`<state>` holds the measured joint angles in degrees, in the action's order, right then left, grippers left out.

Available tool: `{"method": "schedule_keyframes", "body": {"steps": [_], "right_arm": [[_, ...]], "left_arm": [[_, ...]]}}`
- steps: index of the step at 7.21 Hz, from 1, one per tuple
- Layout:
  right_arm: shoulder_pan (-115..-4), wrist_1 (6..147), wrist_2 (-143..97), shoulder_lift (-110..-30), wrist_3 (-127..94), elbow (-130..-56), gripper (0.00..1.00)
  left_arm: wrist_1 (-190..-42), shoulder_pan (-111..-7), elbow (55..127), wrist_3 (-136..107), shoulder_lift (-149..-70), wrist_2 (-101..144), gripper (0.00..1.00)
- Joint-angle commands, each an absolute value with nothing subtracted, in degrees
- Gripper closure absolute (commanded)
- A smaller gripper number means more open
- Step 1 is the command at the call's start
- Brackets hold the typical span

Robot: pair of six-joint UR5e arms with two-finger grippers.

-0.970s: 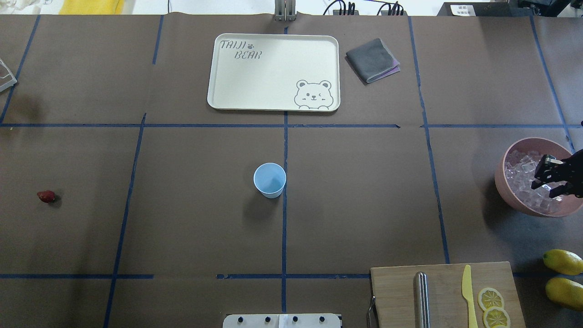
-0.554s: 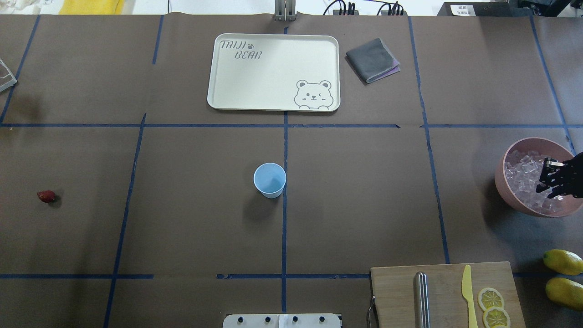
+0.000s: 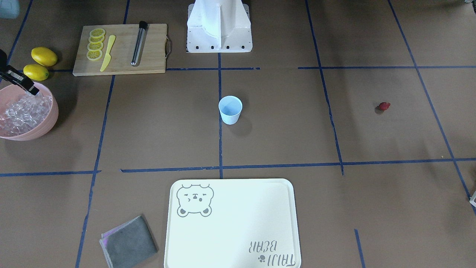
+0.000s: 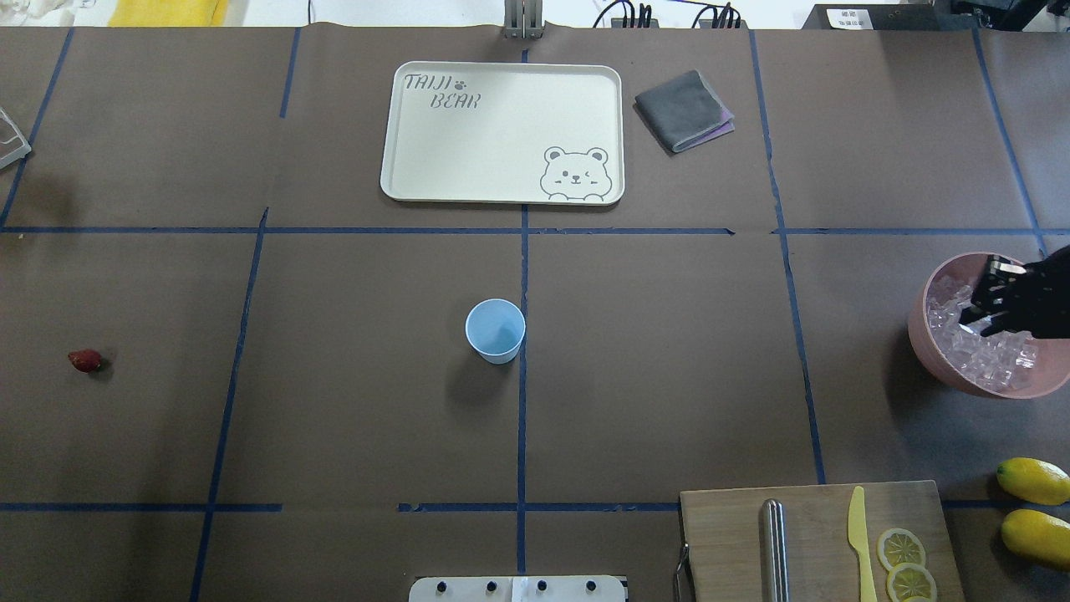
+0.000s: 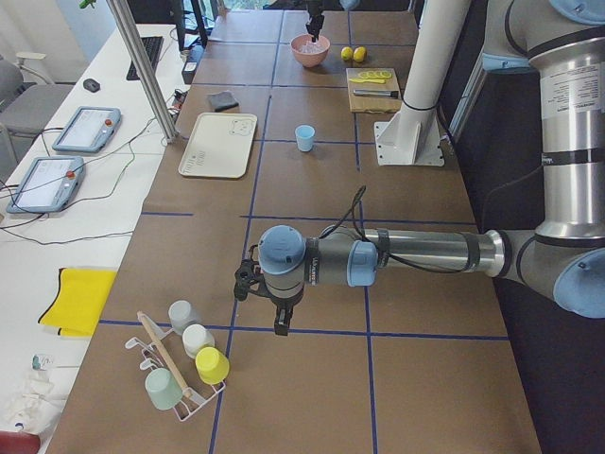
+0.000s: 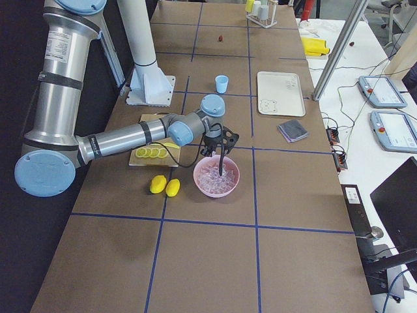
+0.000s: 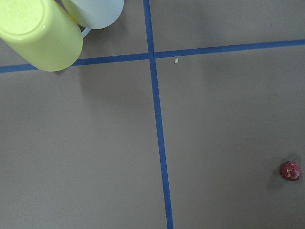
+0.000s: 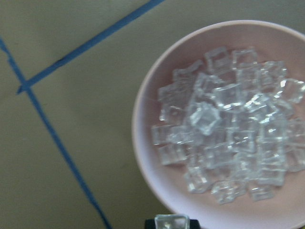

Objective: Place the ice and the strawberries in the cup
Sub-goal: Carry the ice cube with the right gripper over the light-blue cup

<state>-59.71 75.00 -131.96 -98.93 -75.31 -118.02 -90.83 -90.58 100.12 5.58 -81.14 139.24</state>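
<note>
Next, I drop the ice cube from my right gripper inside the pale-blue cup [image 3: 230,107] that stands by the blue tape line in the middle of the table.
The pale-blue cup [image 4: 495,329] stands upright mid-table, also in the front view [image 3: 230,109]. The dark-red strawberry [image 4: 85,360] lies alone far to its left and shows in the left wrist view [image 7: 290,170]. The ice [image 4: 986,361] fills a pink bowl [image 4: 924,339] at the right edge. My right gripper [image 4: 983,294] hangs over the bowl's far side. In the right wrist view one ice cube [image 8: 172,222] sits between its fingers above the heap [image 8: 224,129]. My left gripper [image 5: 281,327] shows only in the left side view, so I cannot tell whether it is open or shut.
A cream bear tray [image 4: 401,180] and a grey cloth [image 4: 684,109] lie at the back. A wooden board [image 4: 727,535] holds a metal rod, a yellow knife and lemon slices. Two lemons [image 4: 1033,481] lie beside it. A rack of cups [image 5: 184,369] stands near my left gripper.
My right gripper rose from the ice, then moved to the bowl's far side. The cup and the strawberry have not moved.
</note>
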Motion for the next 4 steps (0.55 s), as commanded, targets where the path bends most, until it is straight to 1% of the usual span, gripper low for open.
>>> {"method": "schedule_keyframes", "body": {"steps": [1, 2, 3, 4], "right_arm": [[-51.48, 80.48, -130.71, -81.83, -92.04, -118.66, 0.99], [-46.46, 84.68, -126.95, -70.95, -98.98, -115.87, 0.99], [-41.27, 86.81, -122.13, -62.40, -102.36, -111.84, 0.99], [-39.31, 86.84, -119.73, -53.79, -105.96, -105.27, 0.99]], "left_arm": [[-92.71, -90.53, 100.46, 5.63, -81.21, 139.31, 0.00], [-94.20, -90.53, 100.28, 5.54, -81.21, 139.31, 0.00], [-94.74, -90.53, 100.46, 5.54, -81.12, 139.31, 0.00], [-94.75, -90.53, 100.37, 5.62, -81.12, 139.31, 0.00]]}}
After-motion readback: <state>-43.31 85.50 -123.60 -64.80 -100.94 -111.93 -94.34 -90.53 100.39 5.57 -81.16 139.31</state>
